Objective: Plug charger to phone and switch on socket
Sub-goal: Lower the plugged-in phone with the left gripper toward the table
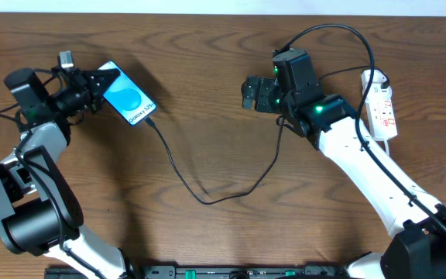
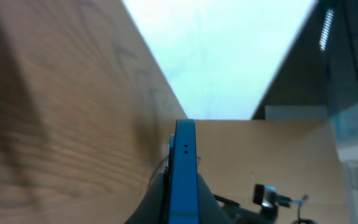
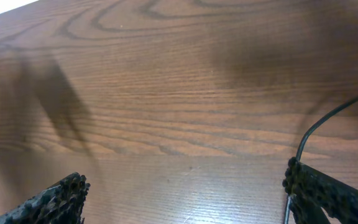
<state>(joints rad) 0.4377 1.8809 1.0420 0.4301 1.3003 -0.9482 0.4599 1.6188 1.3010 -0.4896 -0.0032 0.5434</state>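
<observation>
My left gripper will let go of the phone on the bare wood [image 1: 150, 156], with the black cable's tip still plugged into the phone.
The phone [image 1: 128, 97] shows its blue screen at the back left, tilted above the table, and my left gripper [image 1: 107, 87] is shut on its upper end. In the left wrist view the phone [image 2: 184, 168] stands edge-on between my fingers [image 2: 211, 202]. The charger [image 1: 178, 172], a thin black cable, has its tip [image 1: 152, 121] against the phone's lower end; I cannot tell whether it is seated. The cable loops across the table and up under my right arm. The right gripper [image 1: 249, 91] hangs open over bare wood near the middle back. The white socket [image 1: 382, 105] lies at the far right.
The wooden table [image 1: 207, 93] stretches between both arms. A stretch of the black cable [image 3: 328, 121] runs past my right-hand fingertip [image 3: 319, 186] in the right wrist view. My right arm shows in the distance beyond the phone in the left wrist view.
</observation>
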